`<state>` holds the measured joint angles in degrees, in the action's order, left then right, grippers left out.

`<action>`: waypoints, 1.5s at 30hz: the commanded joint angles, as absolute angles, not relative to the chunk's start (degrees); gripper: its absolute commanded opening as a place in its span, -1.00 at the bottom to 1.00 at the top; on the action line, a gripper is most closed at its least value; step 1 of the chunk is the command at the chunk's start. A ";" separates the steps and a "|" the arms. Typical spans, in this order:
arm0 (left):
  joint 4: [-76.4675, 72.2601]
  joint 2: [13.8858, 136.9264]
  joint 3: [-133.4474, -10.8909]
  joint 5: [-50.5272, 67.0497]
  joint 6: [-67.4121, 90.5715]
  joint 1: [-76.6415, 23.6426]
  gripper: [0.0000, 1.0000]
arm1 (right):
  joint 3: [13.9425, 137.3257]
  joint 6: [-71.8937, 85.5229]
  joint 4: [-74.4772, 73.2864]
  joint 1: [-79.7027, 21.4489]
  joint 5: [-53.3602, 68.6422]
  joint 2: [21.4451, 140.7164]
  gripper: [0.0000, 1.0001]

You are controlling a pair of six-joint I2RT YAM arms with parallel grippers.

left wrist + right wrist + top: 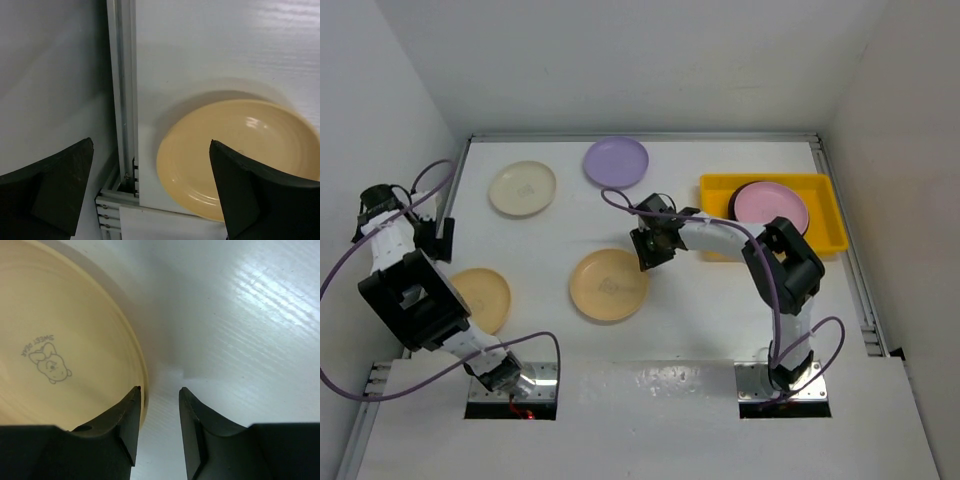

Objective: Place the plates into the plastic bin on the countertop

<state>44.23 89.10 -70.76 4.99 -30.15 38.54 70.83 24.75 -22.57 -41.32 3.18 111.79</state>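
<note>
My left gripper is to close next on the rail-side rim (453, 283) (158, 159) of the second pale orange plate, which is the one lying near the metal rail.
A pale orange plate (609, 285) (60, 340) lies flat on the white countertop (720, 310). My right gripper (650, 250) (159, 388) is low at its upper right rim. Its jaws are open with a narrow gap, the left finger over the plate and the right finger over bare countertop, so the rim sits just inside the gap. A second pale orange plate (480, 298) (240, 155) lies near the left edge, and my left gripper (442, 240) (151, 141) hangs wide open above it, holding nothing. The yellow plastic bin (720, 183) holds a pink plate (772, 204) on top of a dark one.
A lilac plate (616, 161) and a cream plate (522, 188) lie at the back of the countertop. A metal rail (122, 100) runs along the left edge, with a wall close beside it. White walls enclose the back and right sides.
</note>
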 commanded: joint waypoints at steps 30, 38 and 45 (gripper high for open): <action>48.69 98.17 -65.57 12.31 -40.78 51.24 0.69 | 54.05 41.40 -11.84 -0.90 8.28 78.23 -1.00; 48.69 100.02 -64.96 12.30 -40.78 51.24 0.63 | 59.32 39.47 -18.89 21.35 6.06 85.23 -1.00; 48.69 101.16 -64.42 11.69 -40.78 51.77 0.55 | 63.37 37.44 -20.48 22.85 4.74 92.89 -1.00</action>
<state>47.99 100.84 -64.53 11.25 -39.90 50.74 60.42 38.15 -21.32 22.39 4.36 92.44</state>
